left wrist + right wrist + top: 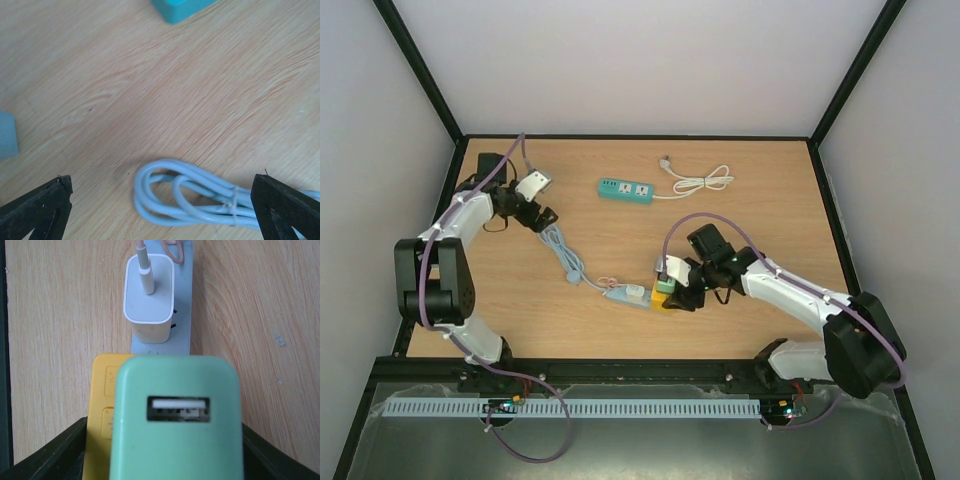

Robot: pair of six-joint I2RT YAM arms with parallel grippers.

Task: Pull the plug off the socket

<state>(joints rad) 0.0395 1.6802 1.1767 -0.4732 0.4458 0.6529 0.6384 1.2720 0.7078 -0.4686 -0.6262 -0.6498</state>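
Observation:
My right gripper has only a shallow hold on the yellow adapter. It should grip deeper to steady the socket strip before my left gripper takes the white charger [149, 295].
My right gripper [672, 290] is shut on a yellow adapter [664, 285]. In the right wrist view a mint-green USB plug [177, 415] hides much of the space between my fingers [50, 455], its USB port facing the camera. The yellow adapter [102, 405] sits under the green plug and shows beside it. Just beyond lies the pale blue socket strip [182, 315] with a white charger [149, 295] plugged in. I cannot tell whether the green plug still sits in the strip. My left gripper [545, 217] is open above the strip's coiled grey-blue cable [190, 200].
A teal power strip [625, 189] with a white coiled cord [700, 182] lies at the back of the wooden table; its corner shows in the left wrist view [180, 7]. A pink cable [142, 255] leaves the white charger. Black frame rails border the table.

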